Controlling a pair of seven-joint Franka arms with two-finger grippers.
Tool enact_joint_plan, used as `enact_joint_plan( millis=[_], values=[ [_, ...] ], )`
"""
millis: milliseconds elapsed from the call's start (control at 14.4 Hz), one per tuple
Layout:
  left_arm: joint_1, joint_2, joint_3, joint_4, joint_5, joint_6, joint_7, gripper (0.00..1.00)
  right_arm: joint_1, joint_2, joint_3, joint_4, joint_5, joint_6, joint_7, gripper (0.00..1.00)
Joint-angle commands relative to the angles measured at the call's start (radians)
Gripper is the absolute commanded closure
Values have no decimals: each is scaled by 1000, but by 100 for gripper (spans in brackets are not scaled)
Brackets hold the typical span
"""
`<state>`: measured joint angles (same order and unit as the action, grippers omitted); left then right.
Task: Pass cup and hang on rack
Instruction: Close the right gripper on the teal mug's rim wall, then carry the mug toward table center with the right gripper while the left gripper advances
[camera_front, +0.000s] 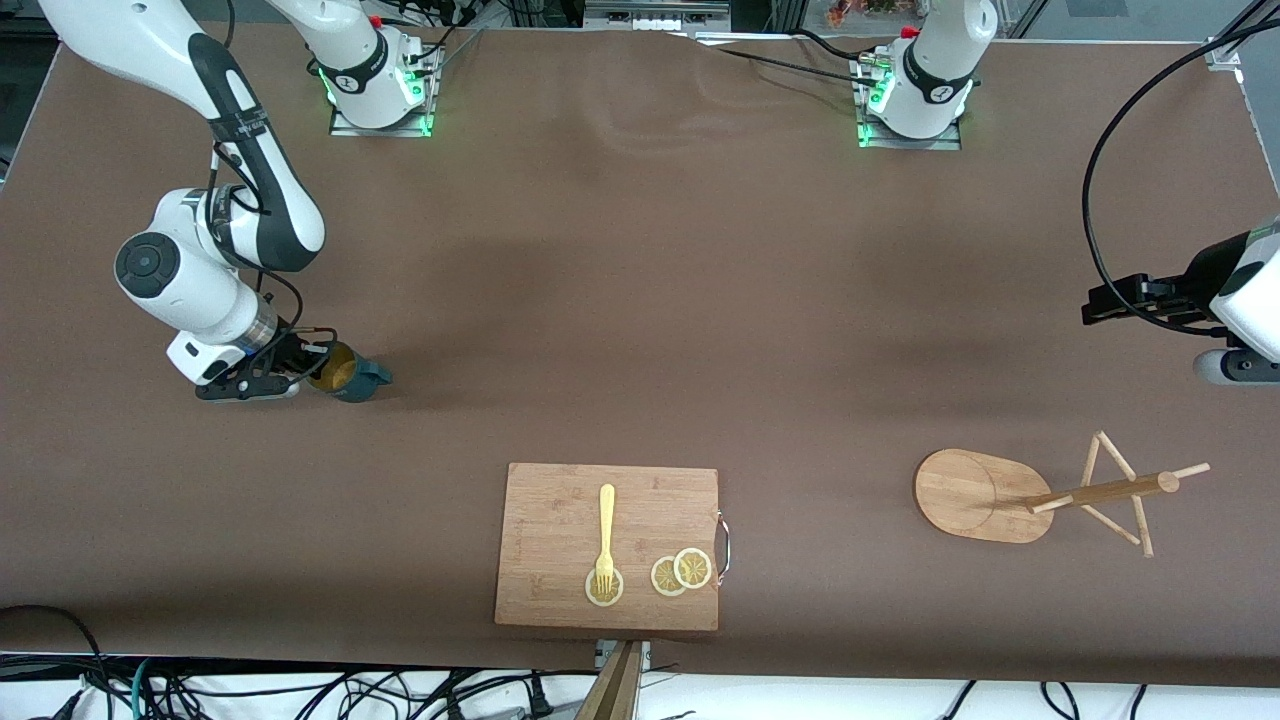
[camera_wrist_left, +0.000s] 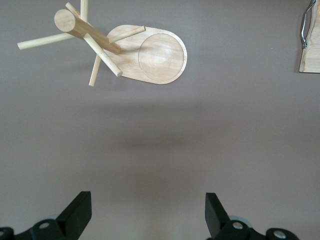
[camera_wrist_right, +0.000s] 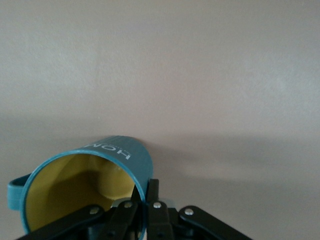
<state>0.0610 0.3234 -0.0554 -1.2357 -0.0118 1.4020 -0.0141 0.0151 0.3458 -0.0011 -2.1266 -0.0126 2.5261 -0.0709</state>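
Observation:
The cup will go down from my right gripper onto the bare table (camera_front: 690, 341) on my side of the cutting board, lined up with the board's overlapping lemon slices.
The cup (camera_front: 356, 378) is a dark teal mug with a yellowish inside, tilted on its side low over the table toward the right arm's end. My right gripper (camera_front: 316, 372) is shut on its rim. In the right wrist view, one finger is inside the cup (camera_wrist_right: 125, 160) and one outside, with the right gripper (camera_wrist_right: 145, 189) pinching the wall. The handle points away from the gripper. The rack (camera_front: 985, 495), a light wooden mug tree on an oval base, stands toward the left arm's end, and it also shows in the left wrist view (camera_wrist_left: 160, 57). My left gripper (camera_front: 1098, 302) is open and empty, held high over the table farther from the front camera than the rack (camera_wrist_left: 148, 216).
A rectangular wooden cutting board (camera_front: 560, 510) lies near the front edge of the table, with a yellow fork (camera_front: 606, 530) and lemon slices (camera_front: 682, 572) on it. Its metal handle end shows in the left wrist view (camera_wrist_left: 311, 50). Cables hang along the front edge.

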Motion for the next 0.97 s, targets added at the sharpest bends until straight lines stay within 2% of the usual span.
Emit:
enact_joint_plan(
  millis=[0, 139, 278, 487, 696, 905],
  values=[
    [-4, 13, 2, 28, 12, -14, 20, 0, 3, -14, 9, 101, -10, -140, -10, 100],
    [-4, 14, 2, 28, 12, -14, 19, 0, 37, -1, 39, 237, -10, -313, -10, 100],
    [-7, 13, 2, 27, 13, -14, 19, 0, 122, 59, 39, 376, -7, -450, -9, 100],
    [3, 14, 2, 18, 13, -12, 31, 0, 265, 131, 39, 505, 0, -483, 3, 100],
    [2, 8, 2, 15, 12, -14, 91, 0, 347, 189, 39, 569, 8, -475, 12, 100],
    [-4, -53, 2, -60, 10, -14, 103, 0, 469, 258, 39, 660, 8, -471, 226, 100]
  ],
)
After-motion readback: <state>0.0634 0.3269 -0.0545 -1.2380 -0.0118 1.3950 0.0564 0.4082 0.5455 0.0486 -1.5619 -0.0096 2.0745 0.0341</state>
